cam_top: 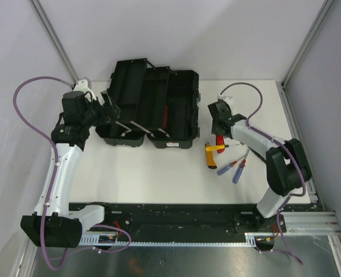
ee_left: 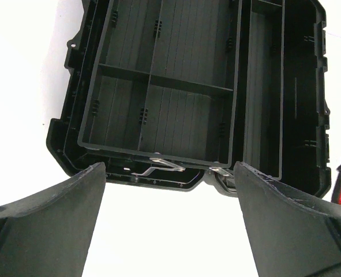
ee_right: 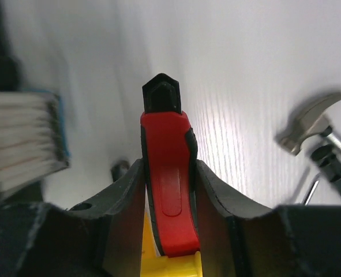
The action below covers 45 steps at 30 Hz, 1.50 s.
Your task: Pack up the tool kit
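The robot's right gripper will set the red tool down in the black toolbox [cam_top: 177,127], beside the red item, near the front side of the box.
The tool kit's black toolbox [cam_top: 150,104] stands open at the back of the table, its empty divided trays [ee_left: 158,81] folded out; a red item [cam_top: 165,115] lies inside. My left gripper [cam_top: 109,112] hovers open at the box's left front edge, and in the left wrist view nothing is between the gripper's [ee_left: 169,168] fingers. My right gripper [cam_top: 219,130] is to the right of the box, over a red-and-black utility knife [cam_top: 215,148]. In the right wrist view, both fingers of that gripper [ee_right: 169,170] press the sides of the tool's red handle [ee_right: 170,144]. Two blue-handled screwdrivers [cam_top: 231,168] lie just right of it.
A hammer head [ee_right: 308,124] lies on the white table to the right of the gripped tool. Grey walls and metal posts [cam_top: 55,40] enclose the table on three sides. The arms' bases and a black rail [cam_top: 170,213] run along the near edge.
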Motion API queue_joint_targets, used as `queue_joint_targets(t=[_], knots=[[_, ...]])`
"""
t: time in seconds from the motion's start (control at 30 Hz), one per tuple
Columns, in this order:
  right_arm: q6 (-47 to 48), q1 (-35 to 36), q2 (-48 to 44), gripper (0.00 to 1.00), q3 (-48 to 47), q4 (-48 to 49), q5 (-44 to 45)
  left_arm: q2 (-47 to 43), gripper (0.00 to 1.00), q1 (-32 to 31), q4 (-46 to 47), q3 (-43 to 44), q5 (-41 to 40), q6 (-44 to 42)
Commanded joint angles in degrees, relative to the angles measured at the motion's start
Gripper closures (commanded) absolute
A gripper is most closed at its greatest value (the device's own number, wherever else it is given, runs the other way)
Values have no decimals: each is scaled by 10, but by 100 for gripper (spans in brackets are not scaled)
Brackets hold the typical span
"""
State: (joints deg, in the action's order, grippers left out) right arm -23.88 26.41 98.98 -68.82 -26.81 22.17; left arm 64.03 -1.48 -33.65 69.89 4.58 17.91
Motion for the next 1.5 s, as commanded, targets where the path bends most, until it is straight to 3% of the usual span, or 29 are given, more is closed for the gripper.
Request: queue_joint_targets(t=[0.0, 0.27, 0.47, 0.67, 0.83, 1.13, 1.47], knots=[[36, 16, -72, 96, -10, 89, 98, -7, 4, -1, 7, 21, -12, -15], [107, 24, -72, 95, -10, 228, 174, -10, 4, -1, 6, 17, -16, -17], [139, 30, -83, 95, -22, 314, 143, -11, 4, -1, 6, 18, -16, -17], [117, 55, -86, 95, -103, 265, 18, -8, 4, -1, 6, 22, -15, -17], [56, 84, -48, 95, -158, 234, -34, -10, 4, -1, 6, 21, -14, -15], [-90, 114, 123, 95, -317, 97, -49, -14, 4, -1, 6, 21, -10, -16], [-90, 120, 234, 88, -367, 30, -27, -13, 3, -1, 1, 28, -17, -20]])
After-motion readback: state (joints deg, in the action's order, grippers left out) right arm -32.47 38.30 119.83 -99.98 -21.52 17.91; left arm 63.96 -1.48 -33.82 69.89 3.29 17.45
